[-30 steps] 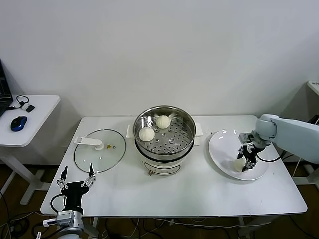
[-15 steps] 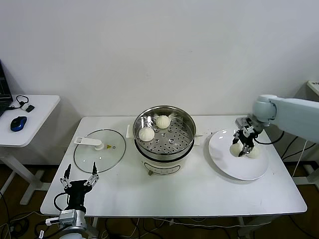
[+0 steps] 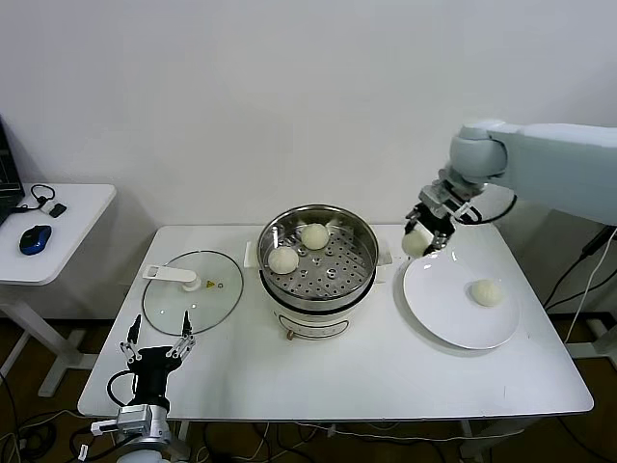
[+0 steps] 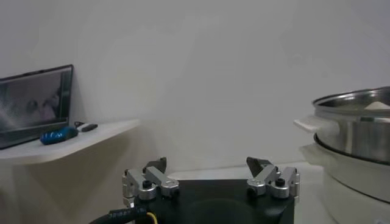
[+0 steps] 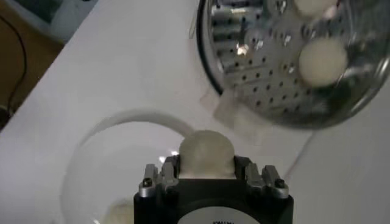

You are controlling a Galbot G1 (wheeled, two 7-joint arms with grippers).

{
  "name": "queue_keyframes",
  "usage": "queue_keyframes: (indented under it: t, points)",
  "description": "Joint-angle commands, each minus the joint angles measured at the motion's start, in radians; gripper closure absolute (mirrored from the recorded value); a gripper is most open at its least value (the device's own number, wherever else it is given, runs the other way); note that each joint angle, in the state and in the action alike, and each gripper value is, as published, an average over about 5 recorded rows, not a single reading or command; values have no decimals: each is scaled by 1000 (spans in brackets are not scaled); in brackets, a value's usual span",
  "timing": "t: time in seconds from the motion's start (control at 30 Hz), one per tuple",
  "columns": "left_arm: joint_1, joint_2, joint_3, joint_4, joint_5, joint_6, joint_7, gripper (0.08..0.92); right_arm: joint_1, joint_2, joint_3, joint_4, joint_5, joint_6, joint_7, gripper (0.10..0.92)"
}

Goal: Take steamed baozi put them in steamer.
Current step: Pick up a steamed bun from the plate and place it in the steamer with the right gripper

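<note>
The robot's right gripper needs to release the baozi, now held in the air between plate and steamer, on the perforated tray (image 3: 316,283) (image 5: 256,13) near the front rim of the steamer, before the two baozi.
The steel steamer (image 3: 317,260) stands mid-table on its white base, with two baozi (image 3: 283,260) (image 3: 314,236) on the perforated tray. My right gripper (image 3: 421,237) is shut on a third baozi (image 3: 415,243) and holds it in the air between the plate and the steamer. In the right wrist view the held baozi (image 5: 206,153) sits between the jaws, with the steamer (image 5: 286,67) beyond. A fourth baozi (image 3: 486,292) lies on the white plate (image 3: 443,309). My left gripper (image 3: 155,349) is open and parked low at the table's front left.
A glass lid (image 3: 192,291) with a white handle lies flat left of the steamer. A side table (image 3: 48,231) with a blue mouse stands at the far left. The wall is close behind the table.
My right gripper has lifted a baozi off the plate and carried it up and left toward the steamer. One baozi stays on the plate. The left arm has barely moved.
</note>
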Motion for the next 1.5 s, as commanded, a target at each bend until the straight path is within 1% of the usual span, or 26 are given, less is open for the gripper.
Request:
queue_keyframes:
  t: [0.03,0.2,0.43,0.73,0.93,1.1,1.5]
  points:
    - [1,-49,1,0,2,0,0,177,48,99,121,167,-178,111,84,437]
    - [3,-49,-3,0,3,0,-2,177,2,145,160,178,-275,170,156,432]
    - [8,-49,-10,-5,5,1,-2,177,-79,196,177,136,-315,212,199,429]
    - [10,-49,-23,-3,6,2,-1,177,-173,241,176,61,-316,268,200,431]
    - [11,-49,-23,3,12,2,-2,177,-181,298,134,-6,-315,326,195,431]
    - [12,-49,-24,5,11,-1,-3,177,-198,334,114,-40,-312,341,189,431]
    - [8,-49,-38,15,2,-2,-4,177,-227,362,102,-64,-304,355,171,431]
